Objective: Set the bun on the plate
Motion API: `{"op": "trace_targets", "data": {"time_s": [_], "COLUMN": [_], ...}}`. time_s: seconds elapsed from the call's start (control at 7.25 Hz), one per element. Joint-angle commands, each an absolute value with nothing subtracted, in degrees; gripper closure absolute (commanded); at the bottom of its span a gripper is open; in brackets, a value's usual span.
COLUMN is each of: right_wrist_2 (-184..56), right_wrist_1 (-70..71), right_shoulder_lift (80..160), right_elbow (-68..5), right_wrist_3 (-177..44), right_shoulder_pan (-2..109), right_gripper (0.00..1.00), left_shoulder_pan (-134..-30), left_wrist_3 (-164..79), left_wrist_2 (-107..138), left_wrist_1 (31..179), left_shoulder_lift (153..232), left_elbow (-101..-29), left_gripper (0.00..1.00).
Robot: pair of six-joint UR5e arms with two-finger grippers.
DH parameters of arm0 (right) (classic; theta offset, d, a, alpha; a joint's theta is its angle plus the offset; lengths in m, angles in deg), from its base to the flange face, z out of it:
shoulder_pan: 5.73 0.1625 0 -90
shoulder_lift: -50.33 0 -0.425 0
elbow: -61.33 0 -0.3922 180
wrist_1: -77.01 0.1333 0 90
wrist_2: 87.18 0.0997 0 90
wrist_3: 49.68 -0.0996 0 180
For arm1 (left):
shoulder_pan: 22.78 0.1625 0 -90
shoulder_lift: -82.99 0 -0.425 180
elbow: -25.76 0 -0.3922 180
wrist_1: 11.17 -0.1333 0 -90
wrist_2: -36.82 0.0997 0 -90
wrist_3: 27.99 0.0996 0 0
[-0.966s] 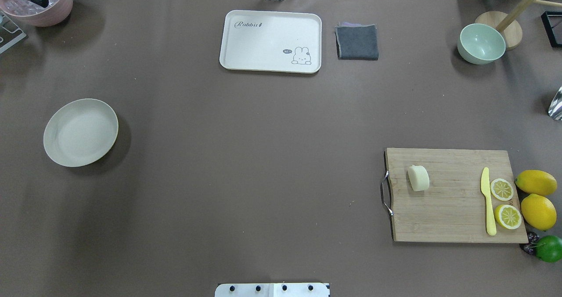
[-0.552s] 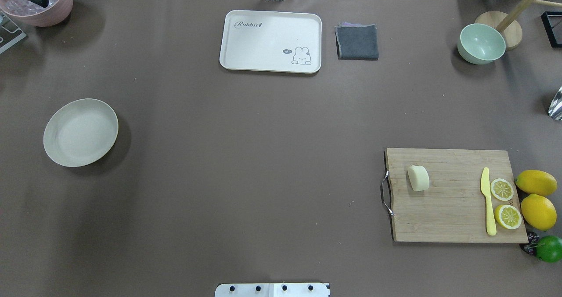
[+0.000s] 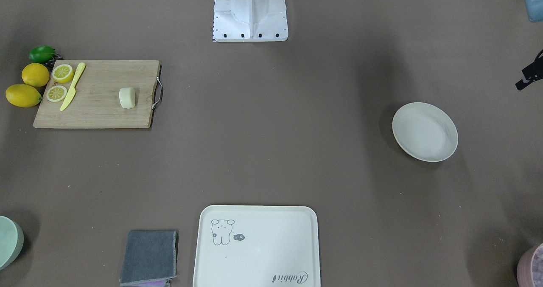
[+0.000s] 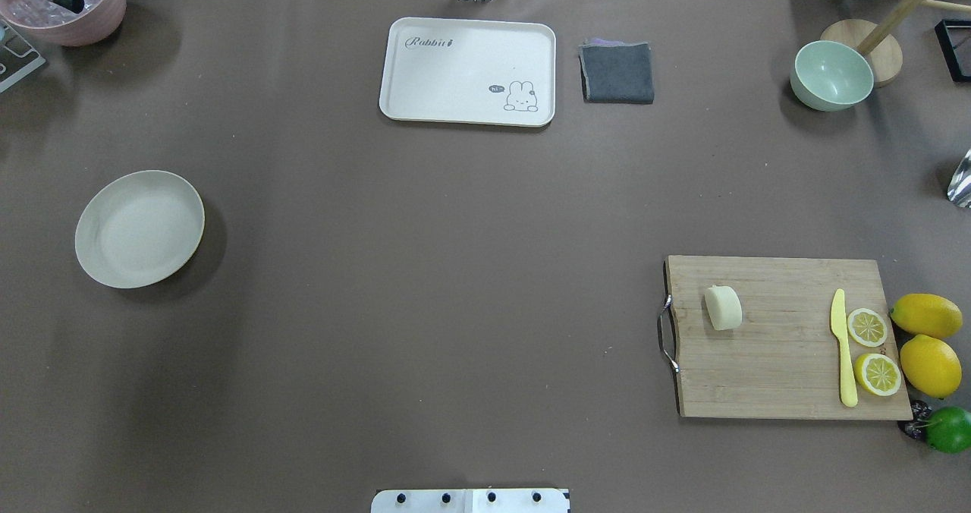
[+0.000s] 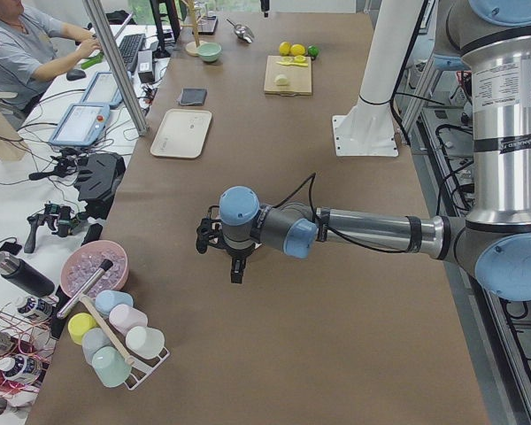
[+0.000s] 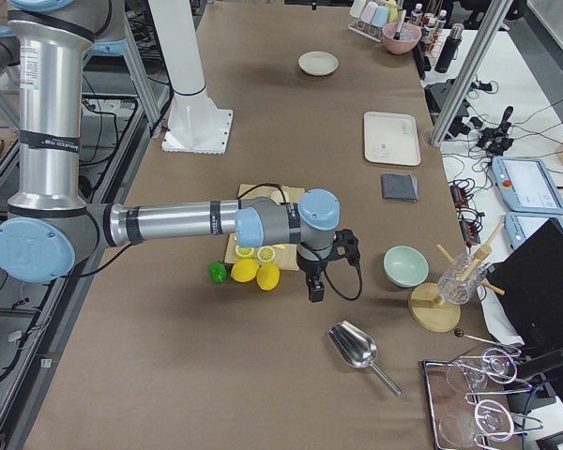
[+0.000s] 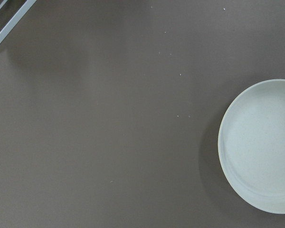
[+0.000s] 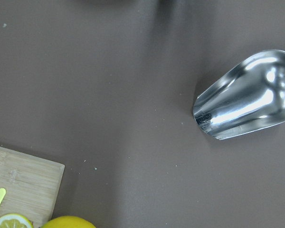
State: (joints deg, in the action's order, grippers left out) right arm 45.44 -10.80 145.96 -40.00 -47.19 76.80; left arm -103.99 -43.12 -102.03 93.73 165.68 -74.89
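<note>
I should close my left gripper on the cream plate's rim (image 3: 456,133) (image 7: 219,148), at the side farthest away from the wooden cutting board.
The bun (image 4: 723,307) (image 3: 127,97) lies on the left part of a wooden cutting board (image 4: 781,361), near its metal handle. Far across the table, the empty cream plate (image 4: 139,228) (image 3: 425,131) sits on the bare brown tabletop. It also shows at the right edge of the left wrist view as plate (image 7: 259,147). My left gripper (image 5: 236,273) hangs above the table beside the plate, seen only from the side, so I cannot tell its state. My right gripper (image 6: 315,291) hovers past the lemons, off the board, and I cannot tell its state either.
A yellow knife (image 4: 842,346), two lemon slices (image 4: 867,327), whole lemons (image 4: 929,365) and a lime (image 4: 948,429) crowd the board's right end. A metal scoop (image 8: 247,102) lies beyond. At the far edge are a cream tray (image 4: 468,71), grey cloth (image 4: 617,73), green bowl (image 4: 831,75) and pink bowl (image 4: 68,4).
</note>
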Motion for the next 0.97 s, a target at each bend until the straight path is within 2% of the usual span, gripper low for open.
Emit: {"op": "trace_targets", "data": {"time_s": [0.0,0.83], "right_wrist_2": [46.07,47.03], "right_wrist_1": [-10.8,-10.89], "right_shoulder_lift": [146.04,146.13], "right_elbow": [-40.01,-39.84], "right_wrist_3": [-47.22,-47.39], "right_shoulder_pan": [76.8,76.62], "right_gripper": [0.0,0.0], "left_shoulder_pan": [-103.99,-101.89], "left_wrist_3": [-42.75,-43.54], "left_wrist_2": [-102.04,-102.05], "left_wrist_1": [96.82,99.22], "left_shoulder_lift": [165.44,165.43], "left_elbow": [-74.96,-73.82], "left_gripper": [0.03,0.02]}}
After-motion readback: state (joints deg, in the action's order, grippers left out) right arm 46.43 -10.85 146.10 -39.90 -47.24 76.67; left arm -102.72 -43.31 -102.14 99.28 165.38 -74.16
